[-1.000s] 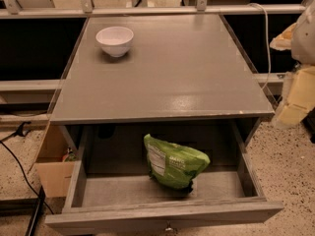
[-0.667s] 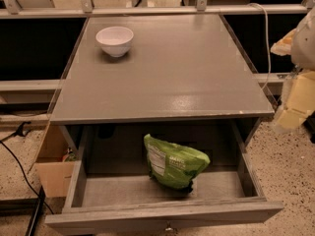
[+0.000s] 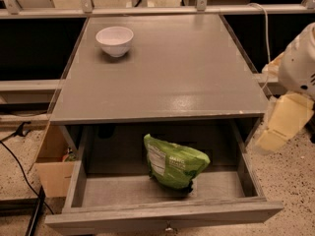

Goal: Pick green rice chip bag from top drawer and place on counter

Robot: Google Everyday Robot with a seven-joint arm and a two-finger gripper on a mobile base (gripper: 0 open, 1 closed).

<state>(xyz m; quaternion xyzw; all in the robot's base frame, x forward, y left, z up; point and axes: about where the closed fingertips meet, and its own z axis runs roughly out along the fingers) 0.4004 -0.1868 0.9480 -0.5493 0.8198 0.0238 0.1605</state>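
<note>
The green rice chip bag has a white nutrition panel, and my gripper will close on the green rice chip bag's top (image 3: pixel 194 155), near the end farther from that panel.
The green rice chip bag (image 3: pixel 173 162) stands in the open top drawer (image 3: pixel 162 214), slightly right of its middle, with its white nutrition panel facing left. The counter (image 3: pixel 167 77) is the grey cabinet top above the drawer. My gripper (image 3: pixel 278 128) hangs at the right edge of the view, beside the counter's front right corner. It is outside the drawer, to the right of the bag and above it, and it holds nothing that I can see.
A white bowl (image 3: pixel 114 40) sits on the counter at the back left. A cardboard box (image 3: pixel 53 168) stands on the floor left of the drawer. Black cables (image 3: pixel 19 167) run across the speckled floor at the left. A rail with a white cable (image 3: pixel 262 21) runs behind the counter.
My gripper has dropped a little and shifted left toward the drawer's right side. The bag, the bowl and the drawer have not moved.
</note>
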